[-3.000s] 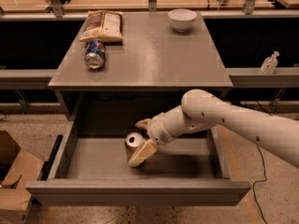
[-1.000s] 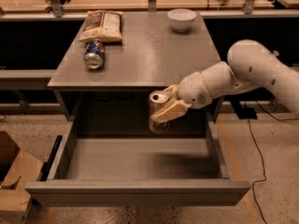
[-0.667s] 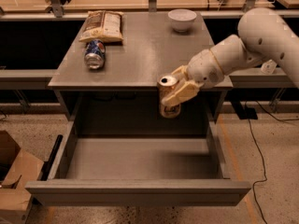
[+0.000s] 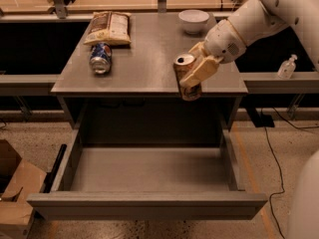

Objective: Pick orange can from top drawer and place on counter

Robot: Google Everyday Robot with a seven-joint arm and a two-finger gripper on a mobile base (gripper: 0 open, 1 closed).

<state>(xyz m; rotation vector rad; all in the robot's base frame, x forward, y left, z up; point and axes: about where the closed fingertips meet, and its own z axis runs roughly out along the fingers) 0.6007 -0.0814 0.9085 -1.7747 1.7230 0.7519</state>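
Note:
Next, my gripper releases the orange can, now hanging just past the counter's edge, upright on the counter point(image 4: 196, 80) near the front edge, in line with the white bowl.
My gripper point(image 4: 195, 73) is shut on the orange can point(image 4: 185, 69), an orange-brown can with a silver top. It holds the can upright in the air at the front right edge of the counter point(image 4: 144, 59), with the can's base hanging just past the edge. The top drawer point(image 4: 149, 176) stands pulled open below, and its grey floor is bare.
On the counter a blue-red-white can point(image 4: 100, 58) lies on its side at the left, a snack bag point(image 4: 109, 27) lies behind it, and a white bowl point(image 4: 194, 20) stands at the back right. A cardboard box point(image 4: 15, 193) sits on the floor at the left. A small bottle point(image 4: 287, 66) stands at the right.
The gripper has lifted the orange can out of the drawer and carried it up and to the right, to the level of the counter's front edge. The drawer is now bare.

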